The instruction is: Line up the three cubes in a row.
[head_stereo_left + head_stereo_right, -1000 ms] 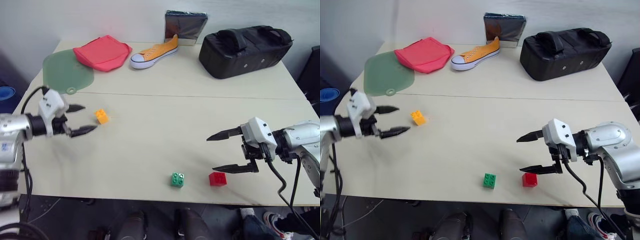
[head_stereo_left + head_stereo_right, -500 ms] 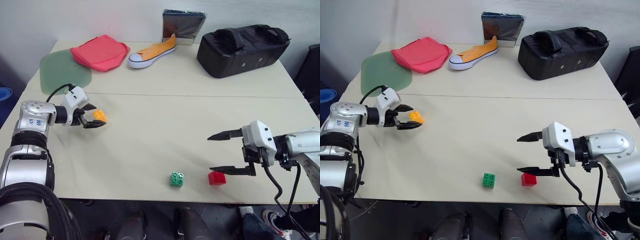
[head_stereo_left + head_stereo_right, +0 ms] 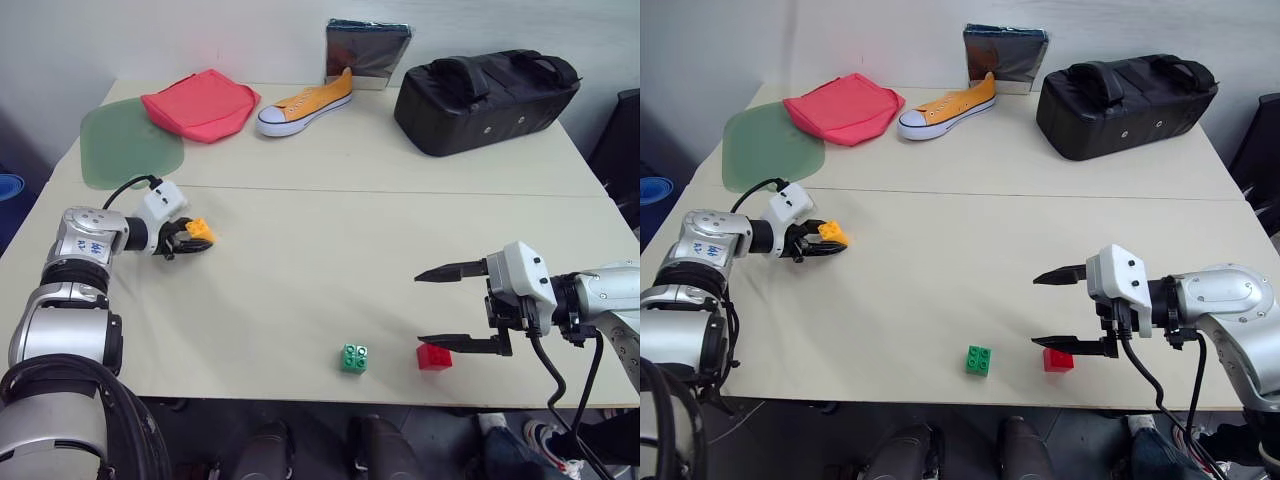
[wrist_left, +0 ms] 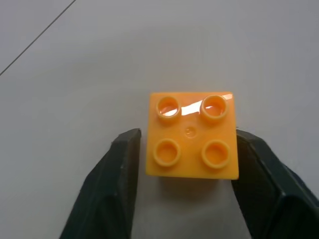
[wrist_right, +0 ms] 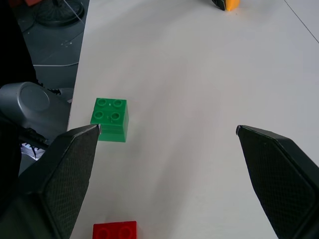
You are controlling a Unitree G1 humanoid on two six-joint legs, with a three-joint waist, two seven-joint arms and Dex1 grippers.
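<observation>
My left gripper will put down the orange-yellow cube next to the green cube, on the green cube's side away [image 3: 274,344] from the red cube.
On the left of the table sits the orange-yellow cube [image 3: 200,230], studs up, with my left gripper [image 3: 188,241] shut on it; in the left wrist view its black fingers [image 4: 117,174] press the sides of this cube [image 4: 192,139]. The green cube [image 3: 354,358] and the red cube [image 3: 434,356] lie side by side near the table's front edge, a small gap between them. My right gripper [image 3: 420,308] hovers open just right of the red cube, fingers pointing left, nothing between them. The right wrist view shows the green cube [image 5: 110,118] and the red cube [image 5: 114,230].
At the back of the table stand a black bag [image 3: 485,88], an orange sneaker [image 3: 305,103], a shiny dark box [image 3: 366,50], a folded red cloth [image 3: 200,103] and a round green mat [image 3: 130,143]. A seam crosses the beige table [image 3: 320,270].
My left gripper reached forward to the orange-yellow cube and closed on its sides. The right gripper stayed open in place; the green and red cubes did not move.
</observation>
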